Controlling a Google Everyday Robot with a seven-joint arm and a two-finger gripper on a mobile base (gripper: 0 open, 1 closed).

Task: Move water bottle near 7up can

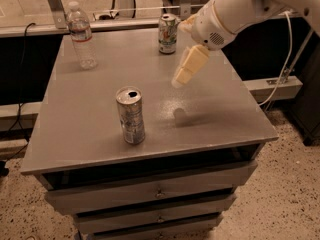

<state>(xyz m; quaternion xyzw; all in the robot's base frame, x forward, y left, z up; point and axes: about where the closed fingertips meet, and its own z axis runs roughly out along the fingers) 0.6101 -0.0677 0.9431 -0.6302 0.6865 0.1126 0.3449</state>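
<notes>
Next, my gripper will go to the water bottle's middle [82,35], halfway between its white cap and its base, and close there.
The water bottle [82,35], clear with a white cap, stands upright at the table's far left corner. The 7up can [167,33], white and green with a silver top, stands upright at the far edge near the middle. My gripper [181,54] hangs above the table just right of the 7up can and far right of the bottle. It is open and empty. One cream finger [190,65] points down and to the left, above the table top.
A taller slim silver-grey can [130,115] with an opened top stands at front centre of the grey table [90,134], which has drawers below. A rail and cables run behind the table. A white cable hangs at the right.
</notes>
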